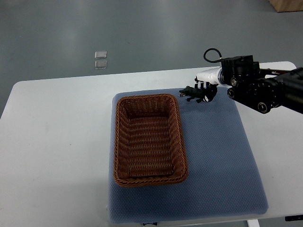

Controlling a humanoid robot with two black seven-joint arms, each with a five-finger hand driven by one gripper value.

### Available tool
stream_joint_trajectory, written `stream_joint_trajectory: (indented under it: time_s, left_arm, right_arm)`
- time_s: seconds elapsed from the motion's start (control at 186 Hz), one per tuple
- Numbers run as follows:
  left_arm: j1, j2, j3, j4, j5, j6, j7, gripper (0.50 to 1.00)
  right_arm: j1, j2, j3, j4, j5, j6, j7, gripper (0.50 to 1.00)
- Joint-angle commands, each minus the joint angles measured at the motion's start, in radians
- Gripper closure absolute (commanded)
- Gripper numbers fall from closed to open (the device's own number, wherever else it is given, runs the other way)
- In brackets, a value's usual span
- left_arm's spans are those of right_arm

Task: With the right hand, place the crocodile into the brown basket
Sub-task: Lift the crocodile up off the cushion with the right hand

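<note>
I need to release the crocodile in the far half of the brown basket (138,126) with my right gripper.
A small dark green toy crocodile (191,93) is at the far edge of the blue mat, just right of the basket's far right corner. My right hand (206,90) comes in from the right edge and its dark fingers are curled around the crocodile's tail end. The head end points left toward the brown wicker basket (122,142), which sits empty on the left part of the mat. Whether the crocodile is lifted off the mat cannot be told. My left arm is out of view.
The blue-grey mat (222,156) covers the middle of a white table (52,142). Two small clear squares (100,59) lie on the grey floor beyond the table. A wooden box corner (289,4) shows at the top right.
</note>
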Motion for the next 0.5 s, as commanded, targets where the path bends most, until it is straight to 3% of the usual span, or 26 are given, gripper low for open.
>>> stream_joint_trajectory:
  time_s: [0.0, 0.177, 0.494]
  left_arm:
    - [0.000, 0.000, 0.001, 0.001, 0.000, 0.000, 0.000, 0.500]
    - [0.000, 0.000, 0.001, -0.001, 0.000, 0.000, 0.000, 0.500]
    - [0.000, 0.000, 0.001, -0.001, 0.000, 0.000, 0.000, 0.500]
  right_arm:
    - [0.025, -0.018, -0.001, 0.005, 0.002, 0.019, 0.007, 0.987]
    - [0.059, -0.069, 0.002, 0.025, 0.006, 0.040, 0.010, 0.983]
    - [0.149, -0.187, 0.013, 0.175, 0.017, 0.092, 0.010, 0.973]
